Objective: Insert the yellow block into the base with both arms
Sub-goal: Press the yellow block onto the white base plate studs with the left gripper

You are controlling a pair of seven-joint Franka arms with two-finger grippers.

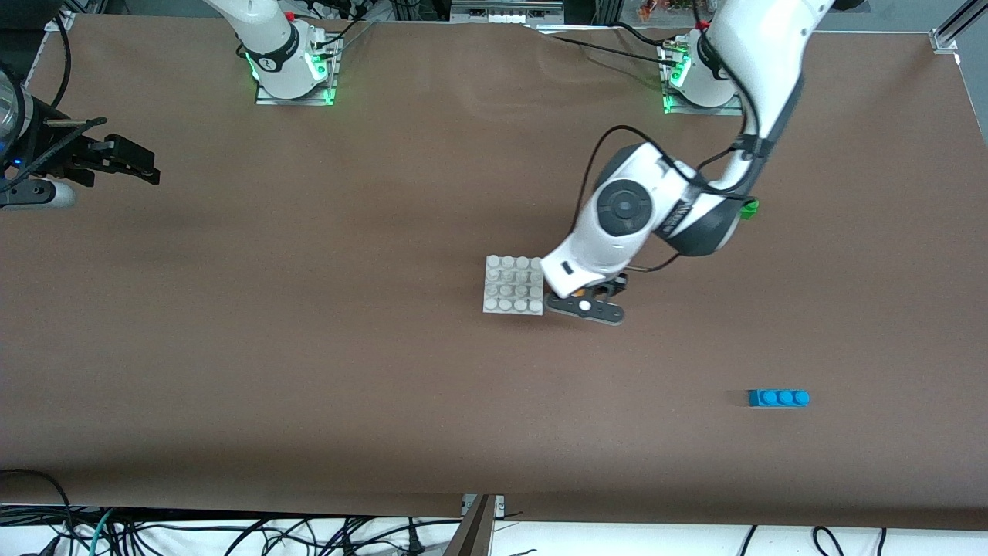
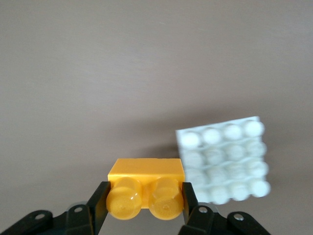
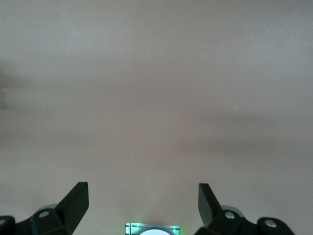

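Observation:
Next, my left gripper releases the yellow block on the base's middle studs (image 1: 514, 276) (image 2: 227, 173), in the inner row of studs that is farther from the front camera.
My left gripper (image 1: 593, 296) is low over the table beside the base (image 1: 513, 284), at the edge toward the left arm's end. It is shut on the yellow block (image 2: 145, 188), gripped at both ends with its two studs facing the wrist camera. In the front view the block is almost hidden under the hand. The base, a white square plate with a 4x4 grid of studs, also shows in the left wrist view (image 2: 224, 161), lying flat just off to one side of the block. My right gripper (image 1: 147, 166) waits open and empty over the table's edge at the right arm's end; it also shows in the right wrist view (image 3: 143, 200).
A blue three-stud brick (image 1: 778, 398) lies nearer the front camera toward the left arm's end. A green brick (image 1: 749, 207) peeks out from under the left arm's elbow. The right arm's base mount (image 3: 152, 229) shows between the right fingers.

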